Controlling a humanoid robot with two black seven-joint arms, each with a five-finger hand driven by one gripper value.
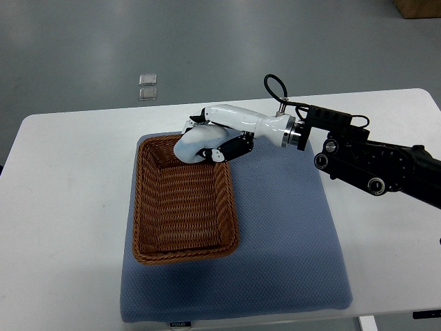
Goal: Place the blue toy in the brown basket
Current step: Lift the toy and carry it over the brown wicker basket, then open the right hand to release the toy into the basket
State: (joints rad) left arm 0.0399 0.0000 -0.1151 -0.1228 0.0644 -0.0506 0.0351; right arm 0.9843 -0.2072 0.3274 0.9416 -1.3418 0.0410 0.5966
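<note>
My right gripper needs to release the blue toy just past the middle of the brown basket's bottom (178, 186).
A brown woven basket (182, 243) sits on the left half of a blue-grey mat (289, 227). My right hand (210, 138) reaches in from the right and is shut on a pale blue toy (196, 143). It holds the toy over the basket's far right corner, at about rim height. The fingers wrap around the toy and hide part of it. The basket's inside looks empty. The left arm does not show.
The mat lies on a white table (62, 207). Two small clear packets (147, 85) lie on the grey floor beyond the table's far edge. A cardboard box corner (419, 7) shows at the top right.
</note>
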